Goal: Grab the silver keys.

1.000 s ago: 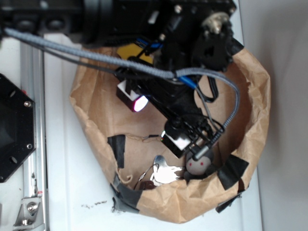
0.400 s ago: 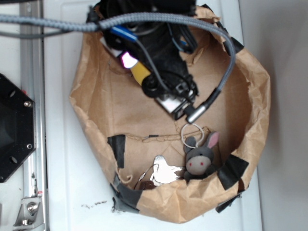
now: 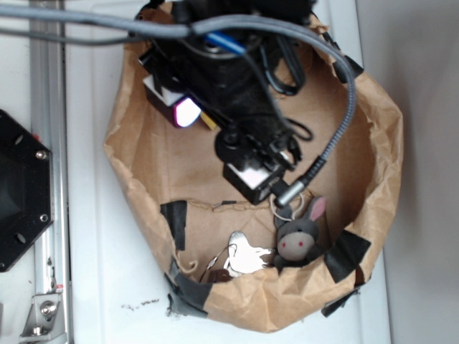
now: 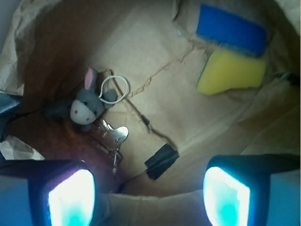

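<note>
The robot's gripper will close on the silver keys' thin ring (image 3: 212,262) (image 4: 115,164), which sticks out on the side away from the grey donkey plush.
The silver keys (image 3: 245,259) lie flat on the floor of the brown paper bag (image 3: 387,143), against its front wall, just left of the grey donkey plush (image 3: 297,240). In the wrist view the keys (image 4: 112,135) sit below the plush (image 4: 84,106) and its wire ring (image 4: 128,87). My gripper (image 3: 215,147) hangs inside the bag, above and behind the keys, apart from them. Its jaws stand wide open in the wrist view (image 4: 148,195), with the glowing pads (image 4: 70,197) far apart and nothing between them.
A blue sponge (image 4: 230,28) and a yellow sponge (image 4: 233,70) lie at the far side of the bag. Black tape patches (image 3: 173,213) mark the bag's walls. A black device (image 3: 18,190) and a metal rail (image 3: 46,107) stand to the left.
From one second ago the arm pulled back and up from the plush. Keys and plush have not moved. The jaws stayed open.
</note>
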